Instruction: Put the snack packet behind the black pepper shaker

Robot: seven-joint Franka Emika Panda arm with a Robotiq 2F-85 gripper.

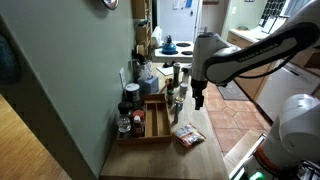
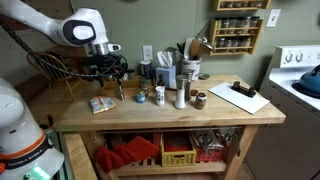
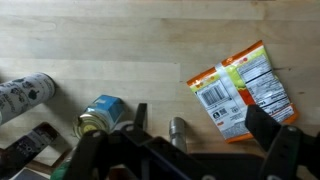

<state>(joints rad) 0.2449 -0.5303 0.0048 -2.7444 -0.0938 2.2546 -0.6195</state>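
I should close my gripper on the snack packet's edge point(image 1: 181, 129) point(image 3: 211, 114) near its barcode, on the side that faces the steel shaker.
The snack packet point(image 3: 243, 90) lies flat on the wooden table point(image 3: 120, 50), red-orange with white print and a barcode. It also shows in both exterior views point(image 1: 187, 137) point(image 2: 100, 103), near the table's end. My gripper point(image 3: 205, 125) is open and empty, hovering well above the table; its right finger overlaps the packet's lower edge. It shows above and beside the packet in both exterior views point(image 1: 198, 100) point(image 2: 118, 90). A small dark-topped shaker point(image 2: 200, 99) stands further along the table, next to a tall steel shaker point(image 2: 181, 95).
A small blue tin point(image 3: 100, 112) and a standing bottle point(image 3: 25, 95) are left of the gripper. A wooden tray point(image 1: 155, 120) holds several jars. A utensil holder point(image 2: 190, 70) stands at the back and a white board point(image 2: 238, 95) lies at the far end.
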